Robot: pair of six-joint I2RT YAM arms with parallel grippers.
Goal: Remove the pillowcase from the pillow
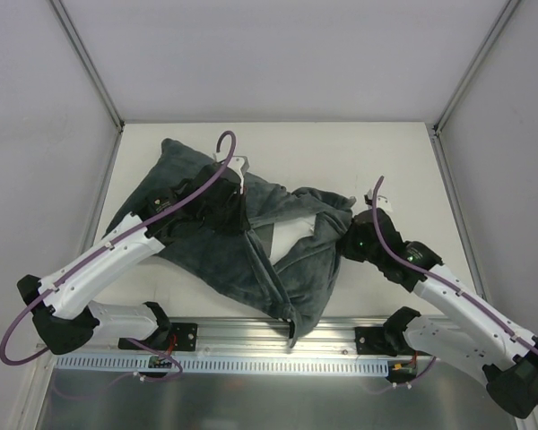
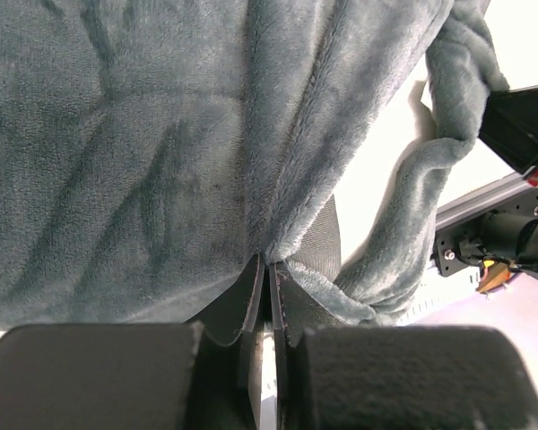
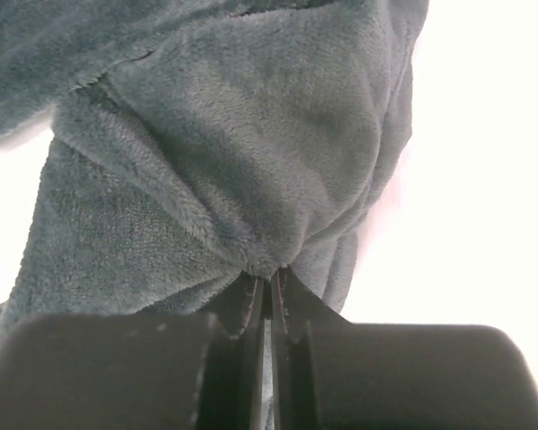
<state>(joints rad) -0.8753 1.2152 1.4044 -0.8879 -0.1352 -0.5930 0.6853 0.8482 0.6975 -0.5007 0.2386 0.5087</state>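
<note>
The opening of the bunched pillowcase is narrowed over the white pillow, so my right gripper should open, grab the pillowcase's edge [image 1: 330, 255] close by and spread that opening wide.
The dark grey-teal plush pillowcase [image 1: 206, 242] lies crumpled across the middle of the table, and one end hangs over the near edge. A small patch of the white pillow [image 1: 290, 236] shows through its opening; the rest is hidden inside. My left gripper [image 1: 238, 213] is shut on a fold of the pillowcase [image 2: 161, 134], with the plush pinched between its fingertips [image 2: 269, 265]. My right gripper [image 1: 345, 237] is shut on the pillowcase's right end [image 3: 251, 134], with a bunch of fabric pinched at its tips [image 3: 267, 273]. No zebra side shows.
The white tabletop [image 1: 386, 152] is bounded by grey enclosure walls with metal corner posts at the left, back and right. An aluminium rail [image 1: 251, 333] carries both arm bases along the near edge. The right arm's base [image 2: 502, 237] shows in the left wrist view.
</note>
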